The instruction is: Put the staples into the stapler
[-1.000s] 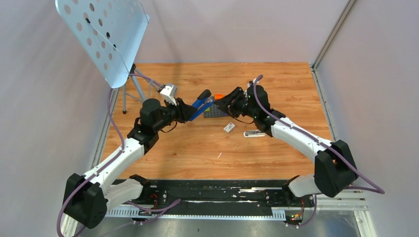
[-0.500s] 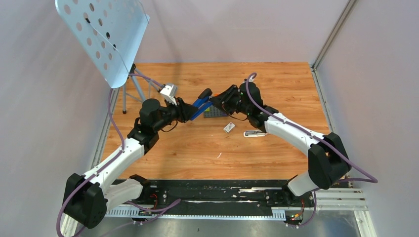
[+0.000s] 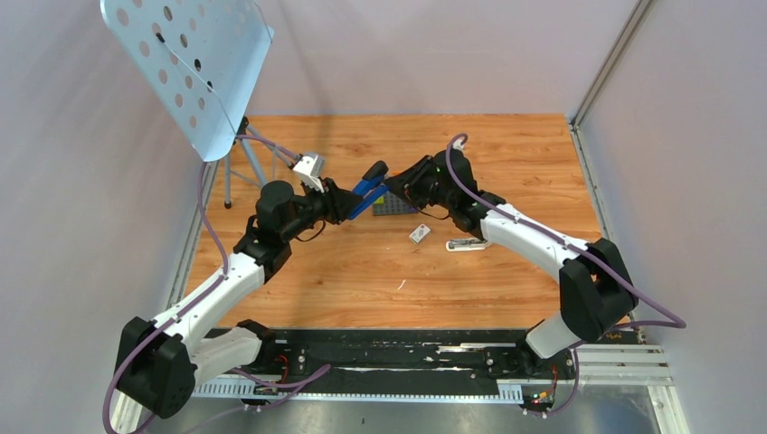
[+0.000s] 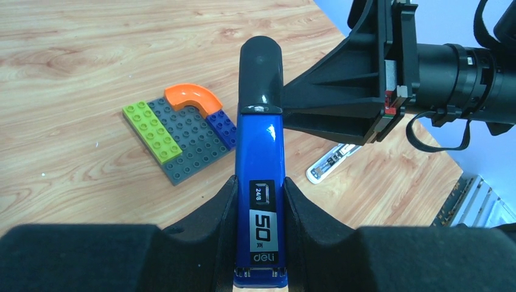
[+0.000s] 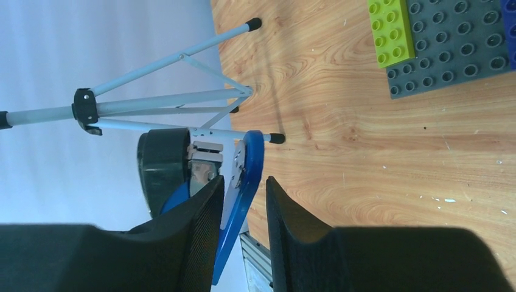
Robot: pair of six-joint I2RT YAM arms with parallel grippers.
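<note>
My left gripper is clamping the hinge end of the stapler, so my right gripper should hold the base while my left gripper takes the black top end (image 4: 260,73) to open it.
The blue stapler (image 3: 369,190) with a black top end is held off the table in my left gripper (image 3: 349,201), which is shut on its body (image 4: 260,176). In the left wrist view my left gripper (image 4: 260,196) clamps it from both sides. My right gripper (image 3: 395,184) is at the stapler's far tip. In the right wrist view my right gripper (image 5: 243,180) is open, its jaws on either side of the stapler's blue arm (image 5: 246,170), with a gap on the right side. The white staple box (image 3: 419,233) lies on the table. The staple strip is not visible.
A multicoloured block plate (image 3: 394,207) lies under the grippers and shows in the left wrist view (image 4: 182,137). A white plastic bar (image 3: 466,245) lies right of the box. A perforated metal stand (image 3: 190,63) rises at the back left, its legs (image 5: 170,103) near the stapler.
My right gripper has moved left and closed in on the stapler's tip. The left gripper and stapler have stayed almost still.
</note>
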